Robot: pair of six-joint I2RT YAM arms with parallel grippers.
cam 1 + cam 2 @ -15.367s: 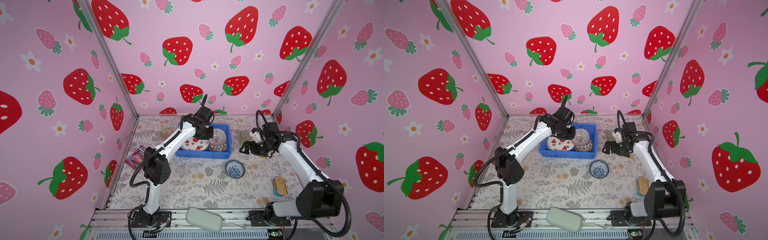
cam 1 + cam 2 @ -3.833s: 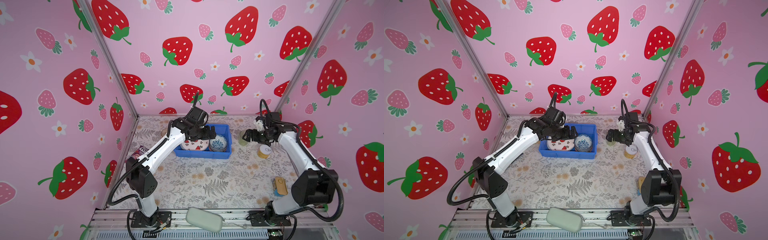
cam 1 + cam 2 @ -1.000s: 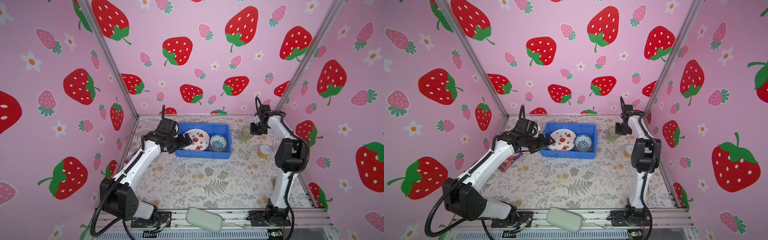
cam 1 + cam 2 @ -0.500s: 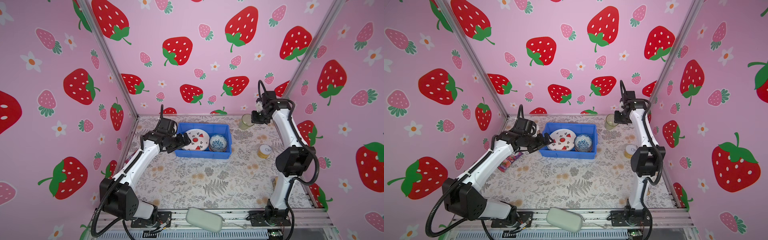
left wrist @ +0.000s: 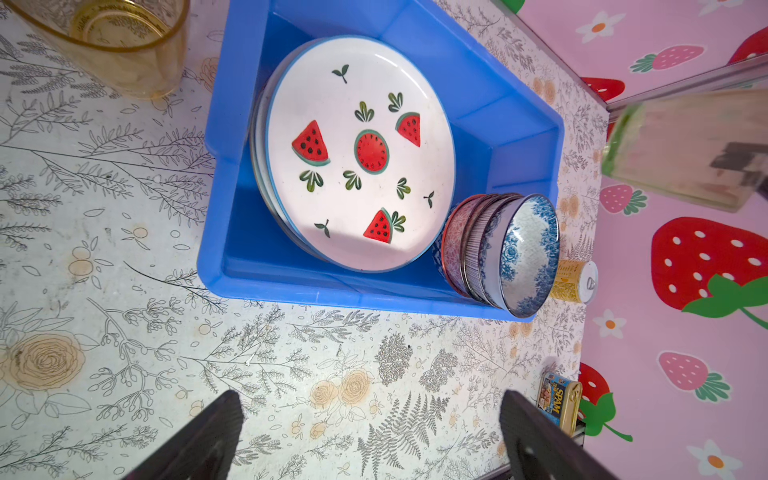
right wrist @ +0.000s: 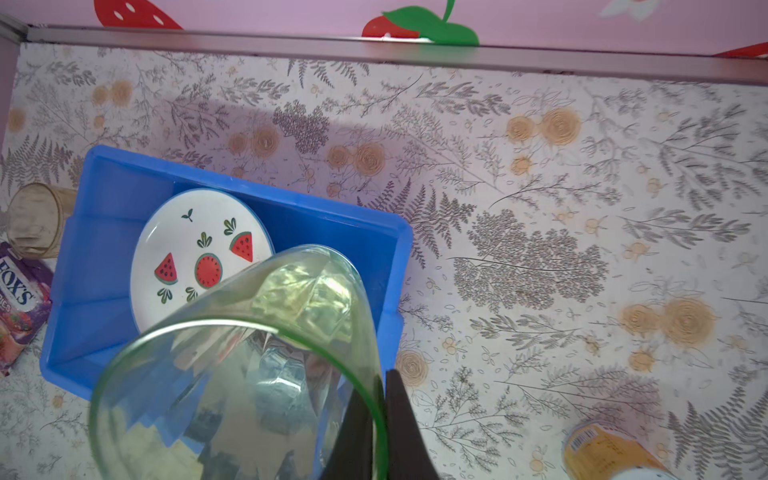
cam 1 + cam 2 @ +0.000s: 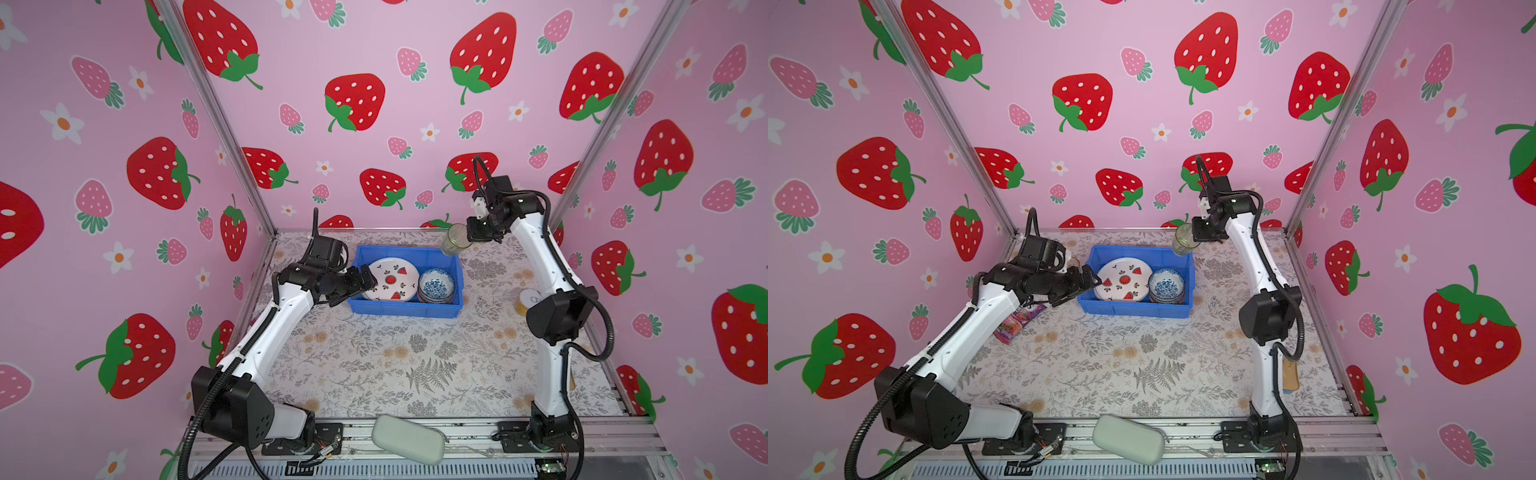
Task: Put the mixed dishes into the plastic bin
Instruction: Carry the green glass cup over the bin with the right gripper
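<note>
I will use my right gripper to set the green glass tumbler down in the blue bin's back corner [image 7: 441, 261] [image 6: 342, 249], behind the patterned bowls. The tumbler now hangs tilted above that corner.
The blue plastic bin [image 7: 405, 311] [image 7: 1133, 309] holds a watermelon plate [image 7: 390, 279] [image 5: 357, 153] on top of another plate. Beside them is a stack of patterned bowls [image 7: 436, 285] [image 5: 511, 253]. My right gripper [image 7: 468, 237] [image 6: 384, 395] is shut on the rim of a green glass tumbler [image 7: 455, 240] [image 6: 249, 365], one finger inside and one outside. The tumbler hangs tilted above the bin's back right corner. My left gripper [image 7: 363, 282] [image 5: 372, 401] is open and empty at the bin's left end. An amber tumbler [image 5: 124, 45] [image 7: 1074, 262] stands left of the bin.
A purple candy bag [image 7: 1019, 322] lies on the floral mat left of the bin. A yellow can [image 7: 530, 300] [image 5: 575, 280] and a SPAM tin [image 5: 559, 399] sit on the right side. A grey-green pouch [image 7: 407, 438] rests on the front rail.
My right gripper has lifted the green tumbler off the mat and carried it left to the bin's back right corner. The left arm has moved back to the bin's left end.
</note>
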